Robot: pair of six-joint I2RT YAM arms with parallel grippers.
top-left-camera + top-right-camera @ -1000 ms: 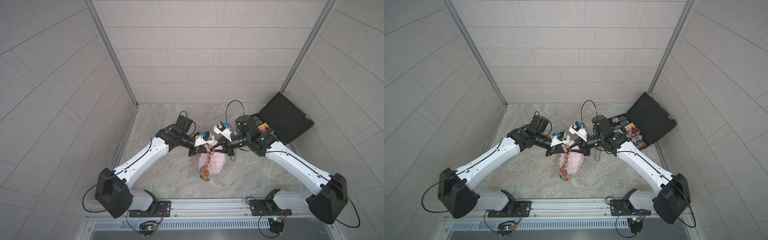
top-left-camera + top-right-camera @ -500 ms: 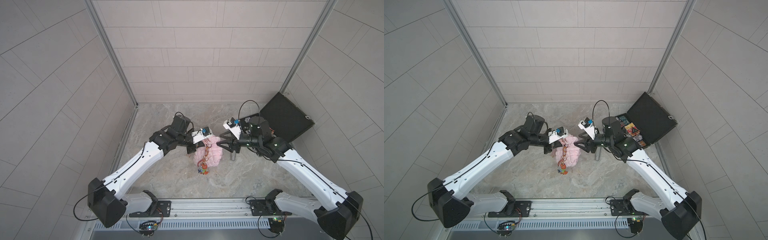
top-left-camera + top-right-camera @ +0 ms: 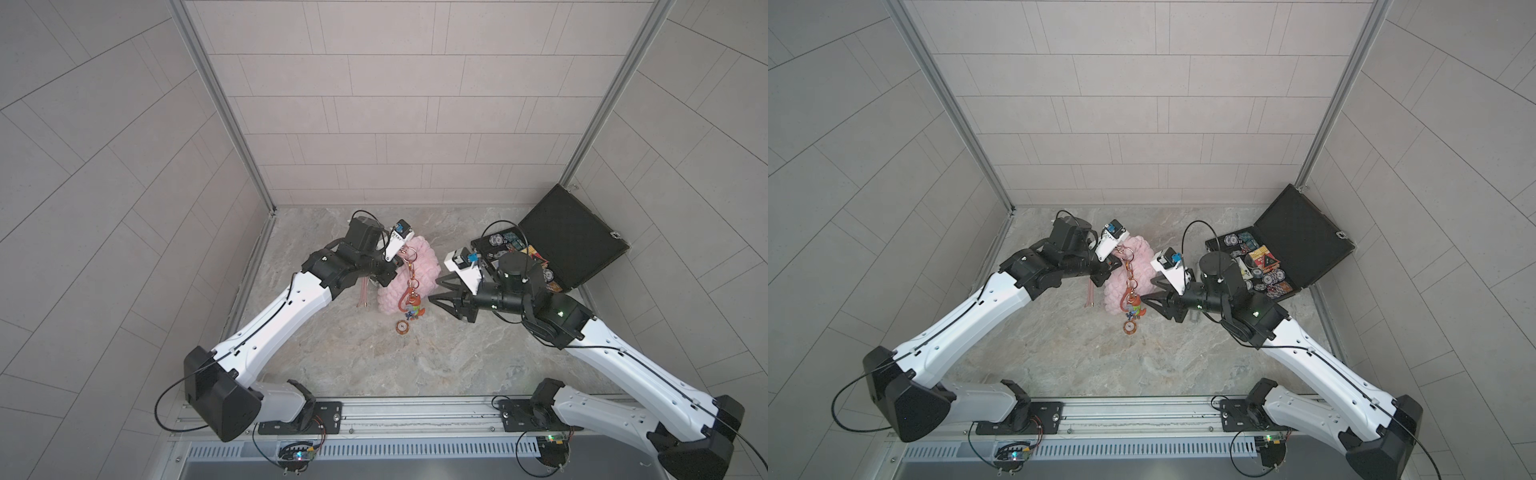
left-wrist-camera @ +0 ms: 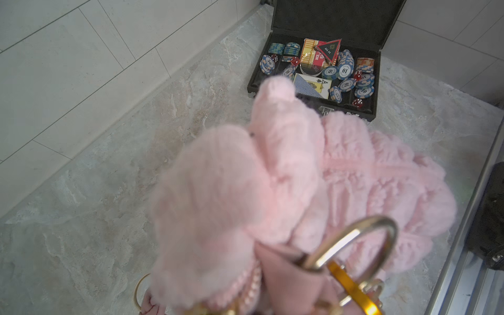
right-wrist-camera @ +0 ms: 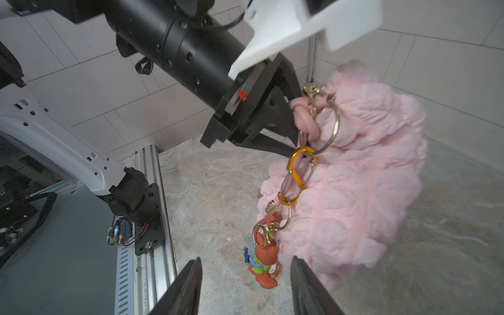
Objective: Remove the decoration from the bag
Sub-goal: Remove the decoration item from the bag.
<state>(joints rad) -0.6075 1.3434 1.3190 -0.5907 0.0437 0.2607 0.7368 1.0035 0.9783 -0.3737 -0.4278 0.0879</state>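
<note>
My right gripper, waiting by the fox below where the orange carabiner clips to the gold ring, should take the carabiner (image 5: 295, 169) and unhook it.
The pale pink puffy bag (image 3: 422, 266) (image 3: 1144, 255) hangs lifted off the marble floor. My left gripper (image 3: 398, 262) (image 3: 1116, 266) (image 5: 296, 122) is shut on its knotted pink cord strap (image 5: 304, 120) at the top. From a gold ring (image 5: 331, 136) (image 4: 354, 240) hangs the decoration (image 3: 411, 305) (image 3: 1131, 305): an orange carabiner (image 5: 296, 174), metal links and an orange fox figure (image 5: 263, 261). My right gripper (image 3: 434, 290) (image 3: 1147, 289) (image 5: 245, 272) is open just right of the decoration, holding nothing; the fox sits between its fingers (image 5: 188, 281) in the right wrist view. The bag (image 4: 272, 177) hides the left jaws in the left wrist view.
An open black case (image 3: 573, 232) (image 3: 1300, 232) (image 4: 327, 21) with poker chips and cards stands at the back right, behind my right arm. Loose strap ends (image 3: 363, 291) dangle under the left wrist. Tiled walls close three sides; a metal rail (image 3: 415, 411) runs along the front.
My right gripper let go at the bag's top, opened, drew back right, and now sits lower beside the decoration. The left gripper, still shut, carried the bag slightly back.
</note>
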